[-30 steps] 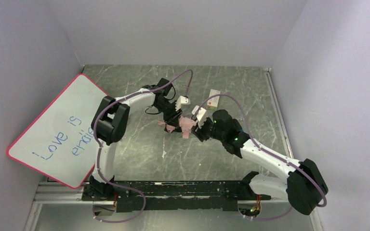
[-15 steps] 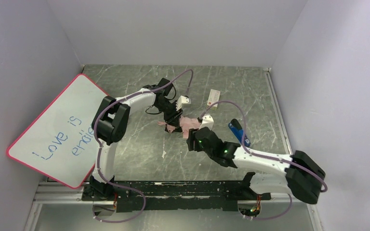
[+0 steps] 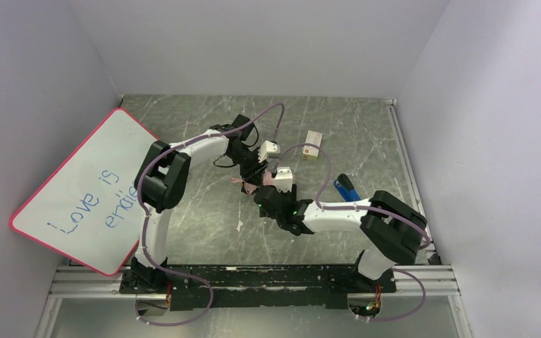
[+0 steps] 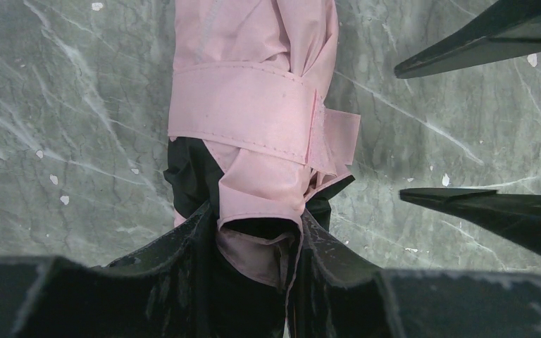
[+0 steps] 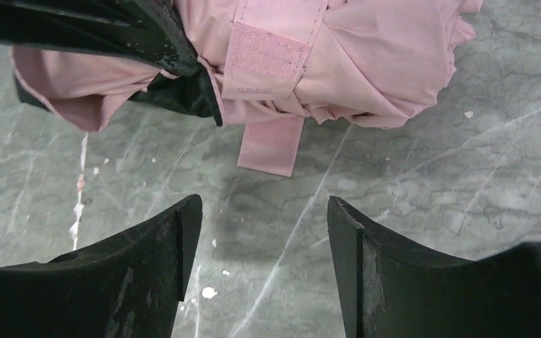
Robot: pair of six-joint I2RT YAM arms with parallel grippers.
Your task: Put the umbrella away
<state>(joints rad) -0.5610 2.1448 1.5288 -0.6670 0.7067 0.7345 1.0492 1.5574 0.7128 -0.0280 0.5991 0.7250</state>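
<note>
My right gripper faces only a short strap tab poking out from under the umbrella, so it should grip the tab close to the pink fabric (image 5: 275, 127) and pull it out.
The umbrella (image 4: 253, 91) lies folded on the grey marble table, pale pink outside with black inner fabric showing, and its pink strap (image 4: 243, 105) is wrapped round it. My left gripper (image 4: 257, 229) is shut on the umbrella's near fabric end. In the top view the left gripper (image 3: 253, 172) sits over the umbrella (image 3: 246, 185). My right gripper (image 5: 264, 232) is open and empty above bare table, just short of the umbrella (image 5: 338, 63) and its hanging strap tab (image 5: 271, 144). In the top view the right gripper (image 3: 264, 200) is on the umbrella's near side.
A pink-framed whiteboard (image 3: 77, 190) with blue writing leans against the left wall. A small white box (image 3: 313, 146) lies at the back of the table. A blue object (image 3: 345, 187) lies just behind the right arm.
My right arm has swung left and folded in, carrying its gripper from the umbrella's right side to its near side. The blue object has come into view. The left gripper has stayed put.
</note>
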